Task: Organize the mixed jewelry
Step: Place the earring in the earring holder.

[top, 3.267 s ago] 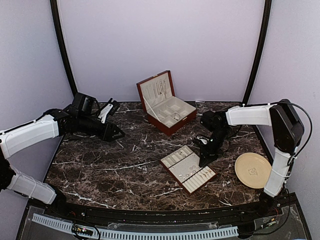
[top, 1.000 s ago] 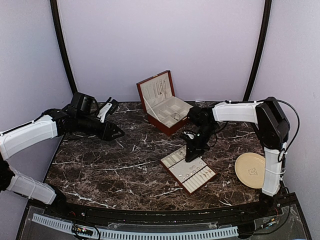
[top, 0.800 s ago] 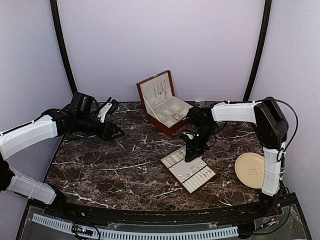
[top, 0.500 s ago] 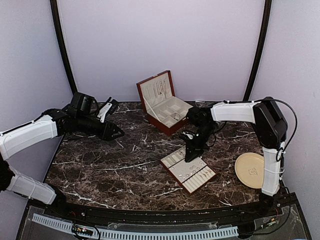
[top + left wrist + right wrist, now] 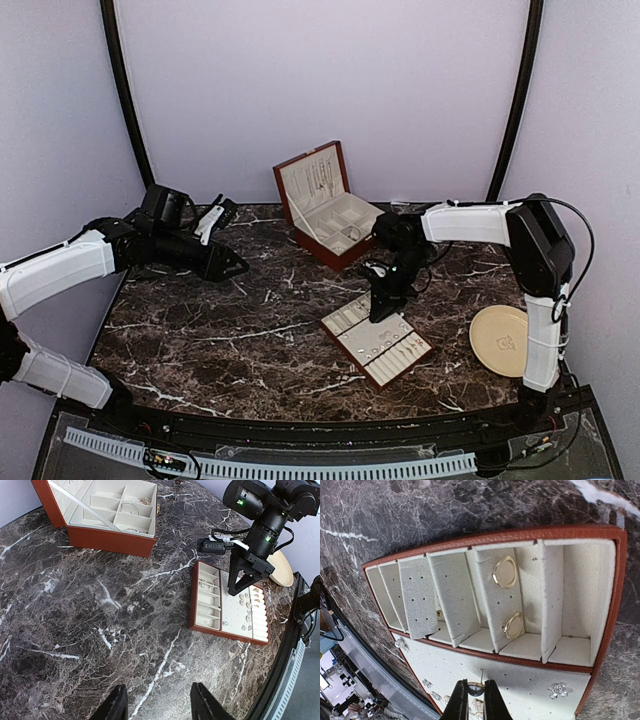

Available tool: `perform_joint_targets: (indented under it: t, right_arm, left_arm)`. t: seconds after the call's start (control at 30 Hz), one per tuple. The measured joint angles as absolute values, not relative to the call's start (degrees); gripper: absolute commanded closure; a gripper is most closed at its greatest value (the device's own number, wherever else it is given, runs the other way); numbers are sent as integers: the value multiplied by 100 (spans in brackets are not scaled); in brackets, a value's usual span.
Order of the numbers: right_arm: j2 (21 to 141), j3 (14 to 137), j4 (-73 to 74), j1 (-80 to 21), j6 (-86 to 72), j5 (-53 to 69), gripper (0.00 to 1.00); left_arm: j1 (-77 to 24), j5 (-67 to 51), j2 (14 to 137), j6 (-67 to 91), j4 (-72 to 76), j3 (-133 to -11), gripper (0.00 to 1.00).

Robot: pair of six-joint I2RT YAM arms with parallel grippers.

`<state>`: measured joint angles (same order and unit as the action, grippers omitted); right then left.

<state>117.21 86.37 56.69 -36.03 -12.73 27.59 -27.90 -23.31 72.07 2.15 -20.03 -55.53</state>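
Note:
My right gripper should put the stud earring down, turn, and take its round head (image 5: 475, 689) from another angle, because the earring's pin points along the cream panel.
My right gripper (image 5: 476, 682) is shut on a small stud earring (image 5: 475, 688) with a dark round head, a gold rim and a thin pin. It hovers just over the perforated cream panel of a flat red-brown jewelry tray (image 5: 495, 535). From above, the right gripper (image 5: 380, 314) points down at that tray (image 5: 350, 356). Two round gold earrings (image 5: 505, 572) (image 5: 513, 625) sit pinned to one of the tray's dividers. Sparkly studs (image 5: 556, 690) lie on the panel. My left gripper (image 5: 232, 268) hangs open over bare marble at the far left, its fingers (image 5: 117, 707) holding nothing.
An open red-brown jewelry box (image 5: 340, 258) with cream compartments and hanging chains stands at the back centre, and the left wrist view shows the box (image 5: 110, 540) too. A round beige plate (image 5: 505, 340) lies at the right edge. Dark curved frame posts flank the table.
Over the last three seconds the right arm swung left from beside the tray to over it. In the last second it barely shifted. The left arm has not moved.

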Motion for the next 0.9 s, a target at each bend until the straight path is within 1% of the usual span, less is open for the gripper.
perform_joint_targets:
  t: [0.6, 0.77, 0.9]
  right_arm:
    - [11771, 8639, 5671, -3599, -1247, 2757, 96]
    - [11778, 8646, 5677, -3599, -1249, 2698, 93]
    - [11784, 8652, 5682, -3599, -1249, 2694, 92]
  left_arm:
    - [-2790, -2331, 7207, 215, -2005, -5553, 55]
    - [-2790, -2331, 7207, 215, -2003, -5553, 56]
    - [-2790, -2331, 7207, 215, -2003, -5553, 55]
